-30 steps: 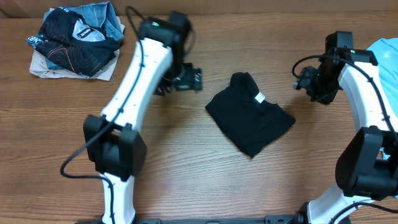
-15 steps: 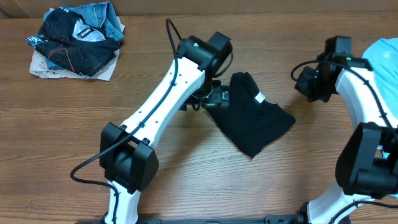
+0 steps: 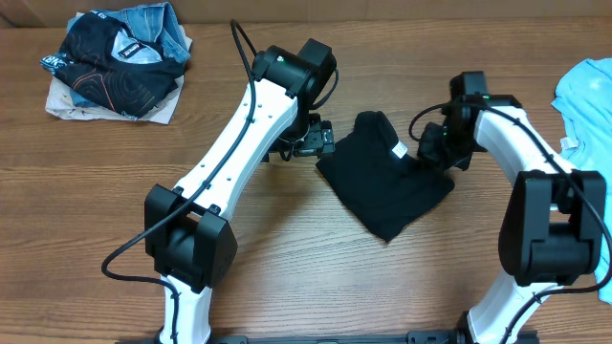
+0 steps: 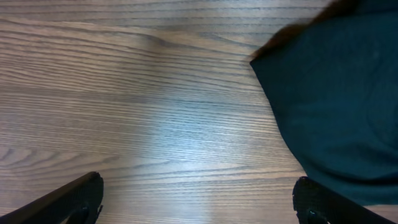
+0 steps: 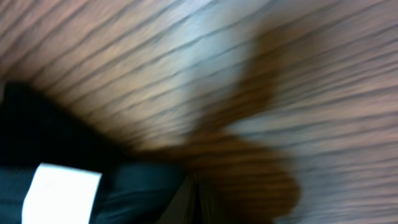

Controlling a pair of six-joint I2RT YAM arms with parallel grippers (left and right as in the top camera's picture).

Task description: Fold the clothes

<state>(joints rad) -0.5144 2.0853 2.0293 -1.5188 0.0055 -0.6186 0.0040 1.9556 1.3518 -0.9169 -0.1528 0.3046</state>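
Observation:
The robot's left gripper will close on the black shirt's side edge [image 3: 344, 149] [image 4: 301, 32], the one across the white neck label from the right gripper.
The black shirt [image 3: 382, 182] lies folded in the middle of the table, its small white neck label [image 3: 400, 150] facing up. My left gripper [image 3: 311, 143] is open and empty just off the shirt's left edge. In the left wrist view the jaws [image 4: 199, 202] are wide apart over bare wood, with the black shirt [image 4: 336, 106] at the right. My right gripper [image 3: 435, 143] is at the shirt's upper right edge near the label. The right wrist view is blurred: the fingers [image 5: 196, 199] look pressed together beside the black fabric [image 5: 37, 137] and the white label [image 5: 62, 193].
A light blue T-shirt [image 3: 585, 91] lies at the table's right edge. A pile of dark and denim clothes [image 3: 120, 57] sits on paper at the back left. Bare wooden table [image 3: 287, 268] lies in front of the shirt.
My left arm swung right from the table's left half to the shirt's left edge. My right arm moved left and down to the shirt's edge by the label.

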